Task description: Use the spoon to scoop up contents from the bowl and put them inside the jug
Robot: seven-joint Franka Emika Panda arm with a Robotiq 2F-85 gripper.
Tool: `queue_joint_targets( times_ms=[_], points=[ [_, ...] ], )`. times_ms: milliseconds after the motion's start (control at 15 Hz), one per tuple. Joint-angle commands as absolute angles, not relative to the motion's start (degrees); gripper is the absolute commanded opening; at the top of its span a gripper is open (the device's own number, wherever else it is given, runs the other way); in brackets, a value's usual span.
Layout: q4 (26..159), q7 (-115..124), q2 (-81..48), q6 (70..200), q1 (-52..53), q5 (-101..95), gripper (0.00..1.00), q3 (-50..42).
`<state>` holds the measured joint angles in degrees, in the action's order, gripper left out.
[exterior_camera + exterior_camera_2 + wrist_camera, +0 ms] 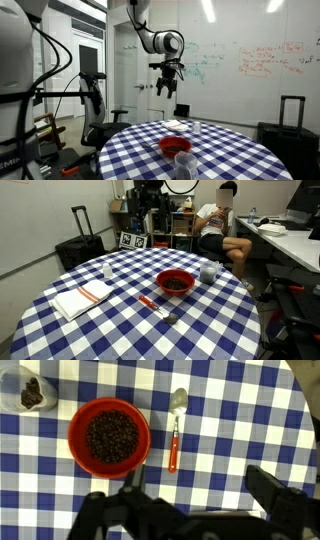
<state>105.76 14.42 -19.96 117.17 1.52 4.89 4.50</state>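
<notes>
The robot's gripper needs to close on the loose end of the spoon's red handle [172, 135] [172, 467], the end farthest from the spoon's silvery head.
The red bowl [109, 437] holds dark brown bits and shows in both exterior views [176, 146] [176, 281] near the middle of the checked table. The spoon [175, 432], with a red handle and a silvery head, lies flat just beside the bowl on the cloth [158, 308]. A clear jug [30, 392] with some dark contents stands close to the bowl's other side [208, 273] [184, 165]. My gripper [200, 490] hangs open and empty high above the table [167, 82] [148, 222], roughly over the spoon and bowl.
A folded white cloth with red stripes [82, 298] and a small white cup [108, 272] lie on the blue-and-white checked table [120, 330]. A person [222, 225] sits behind the table, and a black suitcase [75, 248] stands by the wall.
</notes>
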Motion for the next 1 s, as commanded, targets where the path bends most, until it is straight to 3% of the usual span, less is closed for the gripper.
queue_joint_targets(
  times_ms=[0, 933],
  points=[
    [93.72, 18.06, -30.47, 114.0, 4.22, 4.88, 1.0, 3.2],
    [81.88, 28.06, -49.74, 121.11, 8.07, 4.24, 1.0, -3.06]
  ],
)
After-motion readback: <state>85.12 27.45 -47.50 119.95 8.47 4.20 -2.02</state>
